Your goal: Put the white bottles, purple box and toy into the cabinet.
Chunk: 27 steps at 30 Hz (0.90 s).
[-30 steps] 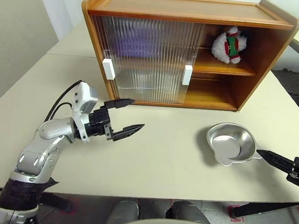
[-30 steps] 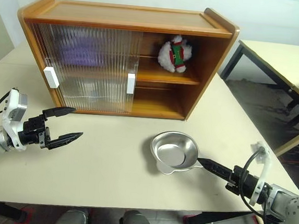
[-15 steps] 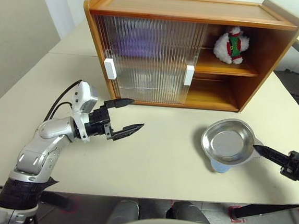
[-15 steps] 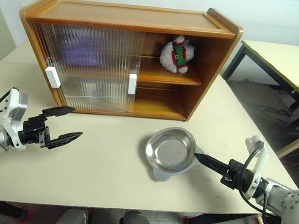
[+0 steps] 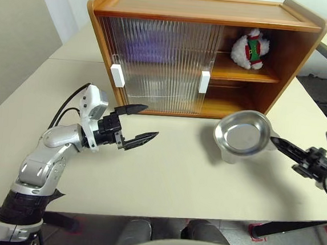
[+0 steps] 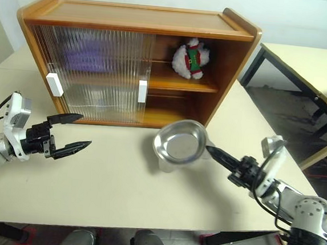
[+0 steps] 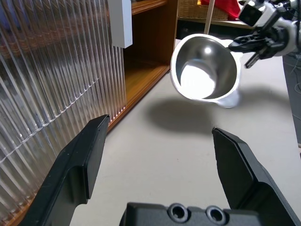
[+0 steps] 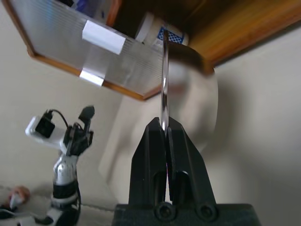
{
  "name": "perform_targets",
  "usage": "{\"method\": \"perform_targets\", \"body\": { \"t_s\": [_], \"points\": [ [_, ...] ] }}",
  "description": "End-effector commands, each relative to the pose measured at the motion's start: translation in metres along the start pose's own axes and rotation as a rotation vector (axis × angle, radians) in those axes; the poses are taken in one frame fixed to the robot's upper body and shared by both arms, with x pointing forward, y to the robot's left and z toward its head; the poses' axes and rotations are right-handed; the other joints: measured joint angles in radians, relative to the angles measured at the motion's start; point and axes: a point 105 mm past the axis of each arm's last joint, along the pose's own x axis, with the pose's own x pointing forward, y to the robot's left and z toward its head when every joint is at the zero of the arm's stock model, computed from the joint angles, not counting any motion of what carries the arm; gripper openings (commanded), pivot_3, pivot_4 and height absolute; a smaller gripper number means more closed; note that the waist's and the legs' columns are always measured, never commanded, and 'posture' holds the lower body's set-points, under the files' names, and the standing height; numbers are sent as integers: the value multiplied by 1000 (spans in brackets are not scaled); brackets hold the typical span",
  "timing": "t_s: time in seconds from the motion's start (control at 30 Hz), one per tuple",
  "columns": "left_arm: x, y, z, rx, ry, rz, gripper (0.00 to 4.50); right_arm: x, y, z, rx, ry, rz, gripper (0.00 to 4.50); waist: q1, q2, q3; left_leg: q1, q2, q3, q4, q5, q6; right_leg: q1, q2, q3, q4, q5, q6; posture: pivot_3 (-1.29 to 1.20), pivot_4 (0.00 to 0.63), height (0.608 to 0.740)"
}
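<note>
My right gripper is holding the metal dish tilted above the table, before the open side, and I need to let go of it on the cabinet's open lower shelf (image 5: 231, 92) (image 8: 207, 21), beneath the toy.
The wooden cabinet (image 5: 208, 9) stands at the back of the table, both ribbed doors (image 5: 157, 64) slid to the left and its right side open. The toy (image 5: 250, 48) sits on the upper shelf there. A purple blur behind the doors is the purple box (image 5: 150, 44). In the right wrist view one white bottle (image 8: 153, 27) shows on the lower shelf by the door edge. My right gripper (image 5: 273, 141) is shut on the rim of a shiny metal dish (image 5: 243, 132), held tilted above the table before the open side. My left gripper (image 5: 150, 121) hovers open and empty in front of the doors.
White block handles (image 5: 117, 75) sit on the doors' edges. The cream table (image 5: 176, 175) has its front edge close to me and a seam at the far left. A second table with dark legs (image 6: 306, 60) stands off to the right.
My right gripper has shut on the dish's rim, lifted it off the table and carried it left toward the cabinet. The left arm has stayed still.
</note>
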Motion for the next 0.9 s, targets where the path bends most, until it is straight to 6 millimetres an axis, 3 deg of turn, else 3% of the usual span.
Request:
{"method": "perform_targets", "body": {
  "t_s": [0.03, 0.3, 0.57, 0.9],
  "points": [
    [0, -3, 2, 18, 15, -12, 4500, 10, 9, 15, 17, -105, 40, 5, 0, 1, 0, 0, 0, 0, 0, 0, 0, -1, 0, 0, 0, 1, 1, -24, 1, 740],
    [-3, -7, -1, 11, 28, -34, 4500, 29, 9, 29, 47, -228, 24, 5, 3, 2, -1, -2, 1, -9, -3, -1, 1, -3, -1, -1, 0, 1, -3, -24, 2, 740],
    [-3, -8, -4, 11, 33, -42, 4500, 31, -17, 32, 48, -289, -46, 5, 1, 2, -1, -6, 1, -11, -2, -2, 1, -6, -1, 0, 0, 1, -2, -29, 4, 740],
    [-5, -8, -6, 16, 45, -43, 4500, 60, -22, 33, 97, -368, -69, 5, -5, 4, -1, -6, 3, -14, -2, -2, 1, -6, -2, -1, 0, 2, -3, -22, 0, 740]
  ]
}}
